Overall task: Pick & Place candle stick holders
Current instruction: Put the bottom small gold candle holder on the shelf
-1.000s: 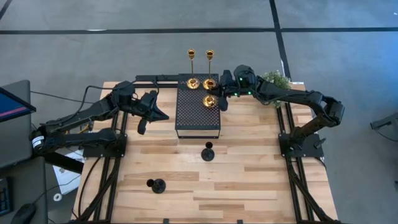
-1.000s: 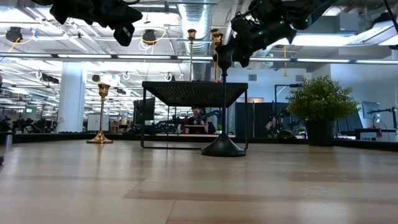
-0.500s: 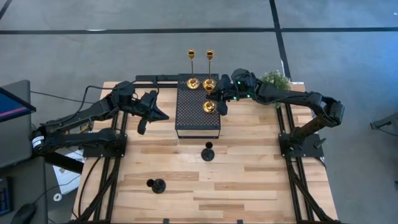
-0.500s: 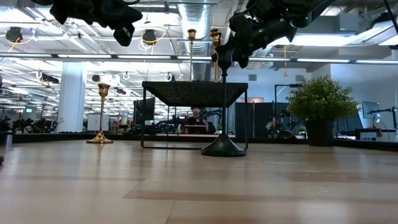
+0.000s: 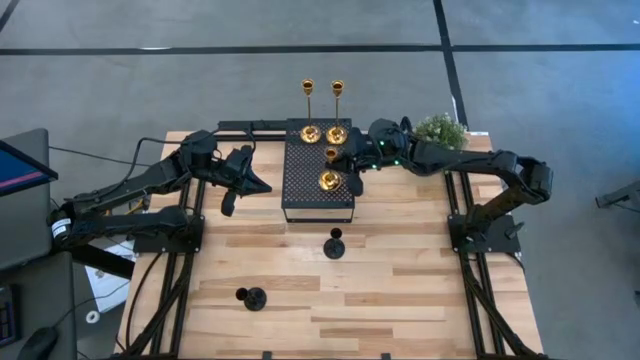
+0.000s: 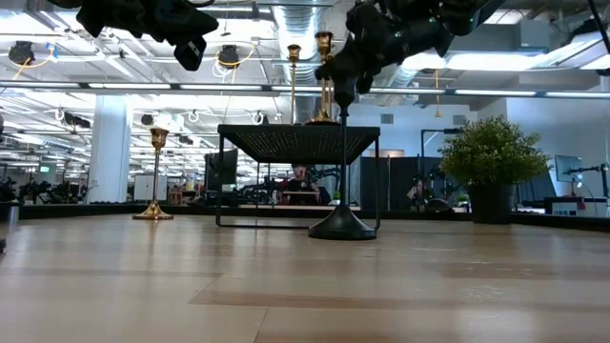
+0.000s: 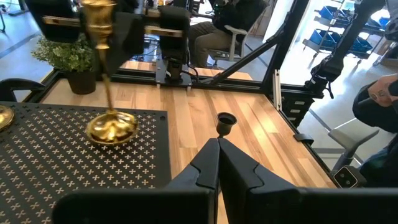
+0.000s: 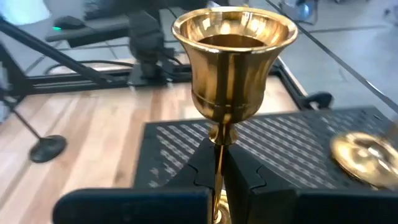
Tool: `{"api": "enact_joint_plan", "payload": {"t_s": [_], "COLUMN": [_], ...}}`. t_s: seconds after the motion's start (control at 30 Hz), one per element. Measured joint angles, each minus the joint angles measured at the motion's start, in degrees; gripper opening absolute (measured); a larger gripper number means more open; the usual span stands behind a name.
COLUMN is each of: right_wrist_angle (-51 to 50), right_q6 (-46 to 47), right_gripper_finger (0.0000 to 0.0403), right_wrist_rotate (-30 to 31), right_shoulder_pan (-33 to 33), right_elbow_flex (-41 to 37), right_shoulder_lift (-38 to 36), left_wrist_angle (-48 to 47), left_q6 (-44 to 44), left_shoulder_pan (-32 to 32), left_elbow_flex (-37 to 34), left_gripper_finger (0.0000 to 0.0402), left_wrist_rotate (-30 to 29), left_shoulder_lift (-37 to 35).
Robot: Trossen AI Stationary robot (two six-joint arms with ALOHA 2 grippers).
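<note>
The gold candle stick holder, now near the platform's middle, will be let go by my right gripper on the near half of the black perforated platform [image 5: 334,184].
Three shiny gold candle stick holders are at the black perforated platform [image 5: 318,195]: two tall ones on its far end [image 5: 310,132] [image 5: 337,132], and a third [image 5: 330,180] above the middle. My right gripper [image 5: 338,160] is shut on this third one, just under its cup [image 8: 233,62]. A fourth gold holder [image 6: 154,176] stands on the table at the left of the low view. Two tall black holders [image 5: 334,243] [image 5: 252,297] stand on their round bases on the wooden table. My left gripper [image 5: 264,187] is shut and empty, hovering left of the platform. My right gripper pinches the gold holder's thin stem [image 8: 217,149] between its two fingers [image 8: 200,171], right below the cup. The fingers come about level from the table's right side and lie across the stem. The holder hangs nearly upright, a little tilted, its round base [image 7: 112,127] just above the platform's top.
A small green plant [image 5: 440,128] in a dark pot stands at the table's far right corner. The platform stands on thin legs [image 6: 221,176] above the table. Bare wood lies in front of the platform around the black holders. People sit beyond the table [image 7: 230,25].
My right gripper has carried the gold holder along the platform toward the table's near edge and slightly left, away from the two tall holders, and kept shut on its stem. The holder has stayed roughly upright.
</note>
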Motion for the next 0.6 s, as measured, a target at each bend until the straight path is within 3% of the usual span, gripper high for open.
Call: {"api": "enact_joint_plan", "payload": {"t_s": [0.33,0.47,0.6], "right_wrist_angle": [-2.22,-4.70,-6.03], "right_q6": [-0.02,0.07,0.07], "right_gripper_finger": [0.0001,0.0001,0.0001], "right_wrist_rotate": [0.07,4.11,4.31], "right_shoulder_pan": [1.68,1.48,1.12], "right_elbow_flex": [0.00,0.05,0.15], "right_shoulder_lift": [-0.04,-0.08,-0.22], "left_wrist_angle": [-0.02,-0.02,-0.04], "left_q6": [-0.02,-0.02,-0.02], "left_shoulder_pan": [0.00,0.00,0.00], "left_elbow_flex": [0.00,0.00,0.00], "left_gripper_finger": [0.0006,0.0006,0.0006], "left_wrist_rotate": [0.00,0.00,0.00], "left_shoulder_lift": [0.00,0.00,0.00]}}
